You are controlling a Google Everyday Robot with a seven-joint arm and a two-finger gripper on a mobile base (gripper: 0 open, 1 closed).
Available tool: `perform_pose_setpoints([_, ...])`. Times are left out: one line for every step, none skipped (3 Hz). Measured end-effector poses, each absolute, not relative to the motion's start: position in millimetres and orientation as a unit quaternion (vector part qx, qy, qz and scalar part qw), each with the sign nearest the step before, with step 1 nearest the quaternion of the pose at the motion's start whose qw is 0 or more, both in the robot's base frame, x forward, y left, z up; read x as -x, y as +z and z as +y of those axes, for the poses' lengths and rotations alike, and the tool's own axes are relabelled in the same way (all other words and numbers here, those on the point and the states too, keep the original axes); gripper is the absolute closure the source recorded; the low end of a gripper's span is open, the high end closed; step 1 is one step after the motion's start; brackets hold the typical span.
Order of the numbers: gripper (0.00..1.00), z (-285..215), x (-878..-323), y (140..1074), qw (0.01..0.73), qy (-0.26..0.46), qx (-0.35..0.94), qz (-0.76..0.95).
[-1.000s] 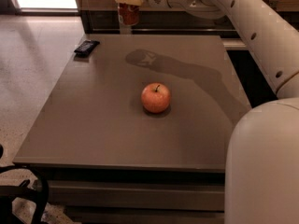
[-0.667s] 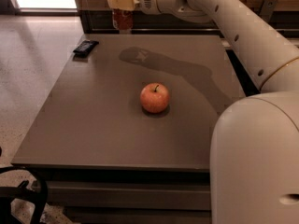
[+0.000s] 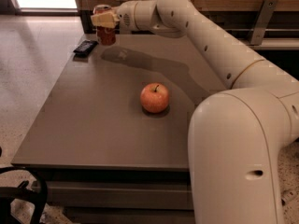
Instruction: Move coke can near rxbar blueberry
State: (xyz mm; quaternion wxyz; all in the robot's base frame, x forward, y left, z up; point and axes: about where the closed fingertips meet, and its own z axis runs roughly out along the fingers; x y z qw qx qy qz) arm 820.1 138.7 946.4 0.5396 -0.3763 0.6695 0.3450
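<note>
Next, I release the coke can on the grey table snug (image 3: 101, 54) beside the rxbar blueberry, on its apple-facing side. The coke can is still held above the tabletop.
My gripper (image 3: 104, 20) is at the far left of the table, shut on the coke can (image 3: 106, 34), a red can held above the tabletop. The can's lower half shows below the fingers. The rxbar blueberry (image 3: 85, 47), a small flat dark bar, lies on the table's far left corner, just left of and below the can. The can is in the air, close to the bar but apart from it.
A red-yellow apple (image 3: 154, 97) sits in the middle of the grey table (image 3: 93, 125). My arm reaches across the table's back right. A wooden wall panel runs behind the table. A black object is on the floor at the lower left.
My gripper has carried the coke can leftward along the table's far edge, closer to the dark bar. The apple and the bar have stayed put.
</note>
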Motion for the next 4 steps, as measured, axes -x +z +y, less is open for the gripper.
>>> perform_pose_setpoints([1.00,158.7,-827.6,912.1,0.522,0.325,0.387,0.687])
perform_pose_setpoints([1.00,165.8,-834.0,893.7,0.519,0.307,0.392,0.694])
perform_pose_setpoints([0.96,167.5,-833.7,893.0,0.518,0.308,0.393,0.694])
perform_pose_setpoints([0.74,170.0,-833.2,891.8,0.517,0.309,0.394,0.694])
